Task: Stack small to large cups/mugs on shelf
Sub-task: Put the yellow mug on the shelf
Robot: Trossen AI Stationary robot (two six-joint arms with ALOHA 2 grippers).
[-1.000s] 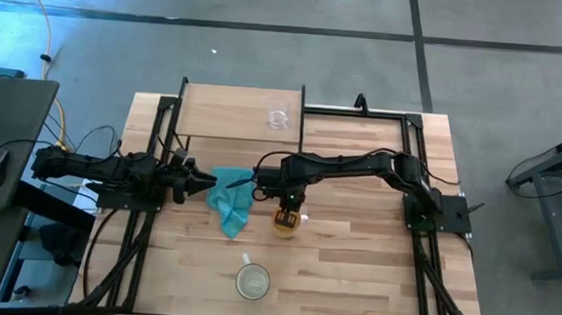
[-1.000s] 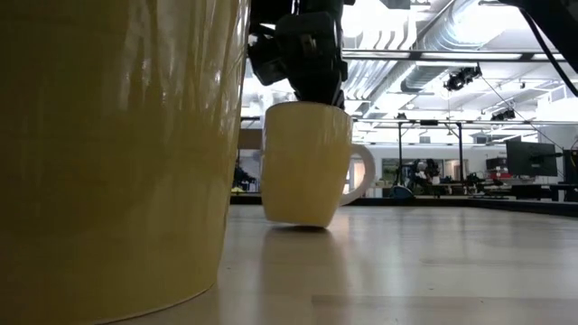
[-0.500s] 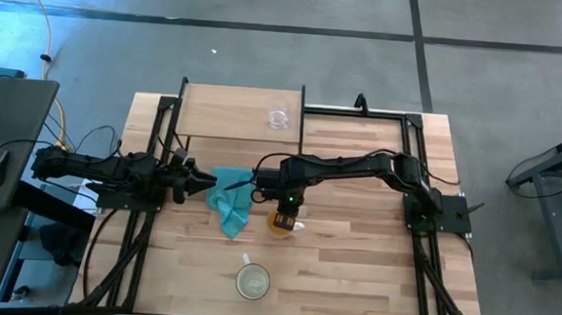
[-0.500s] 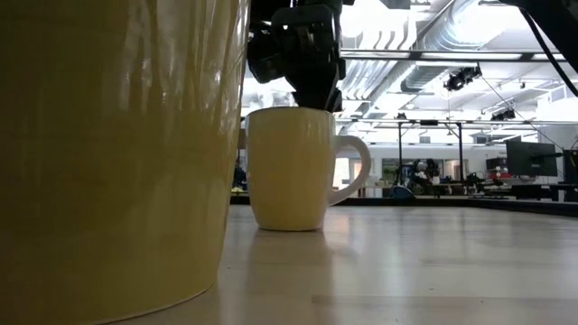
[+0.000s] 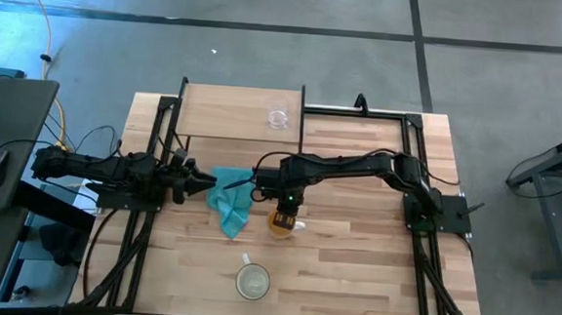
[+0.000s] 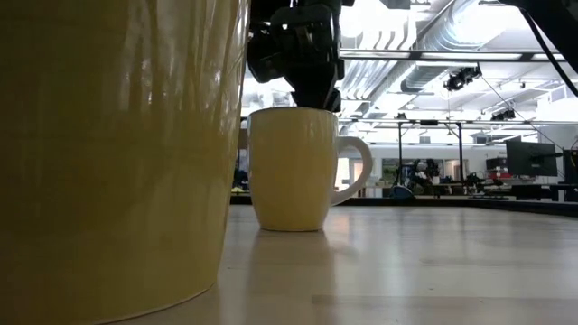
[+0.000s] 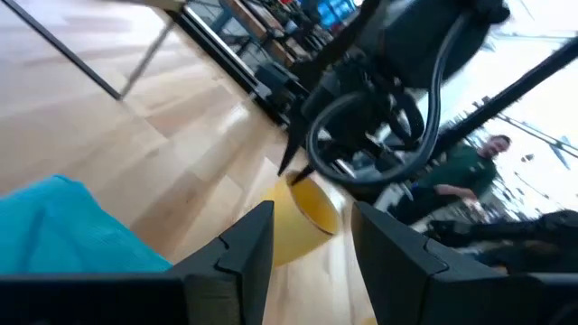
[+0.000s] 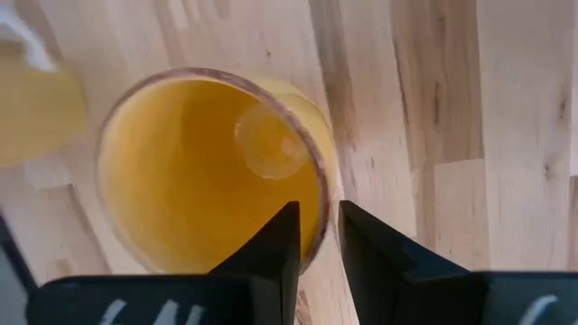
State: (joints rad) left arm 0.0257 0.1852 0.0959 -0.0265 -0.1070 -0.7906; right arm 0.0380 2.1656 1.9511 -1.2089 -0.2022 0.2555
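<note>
The robot's left gripper will next move to the yellow mug's rim (image 5: 269, 218) (image 7: 302, 213) on the side closest to the teal cloth and close there.
The yellow mug (image 5: 282, 223) stands upright on its base on the plank tabletop, near the middle. My right gripper (image 8: 318, 226) points down over it, open, with one finger inside the rim and one outside, on the back side, near the handle (image 6: 357, 167). A second yellow mug (image 5: 252, 281), pale inside, stands near the front edge. The clear glass cup (image 5: 279, 117) stands on the shelf (image 5: 225, 115) at the back. My left gripper (image 5: 206, 180) waits open at the table's left, pointing level toward the yellow mug (image 7: 302, 217).
A crumpled teal cloth (image 5: 229, 201) lies between my left gripper and the yellow mug. A second yellow mug (image 6: 108, 153) fills the left of the low view. Black frame rails (image 5: 414, 136) run along the table's sides. A person (image 7: 470, 162) shows beyond the table.
The yellow mug hung tilted, its base just off the table, under my right gripper. It has come down and now stands upright on its base, a little toward the table's left, with the gripper still over its rim.
</note>
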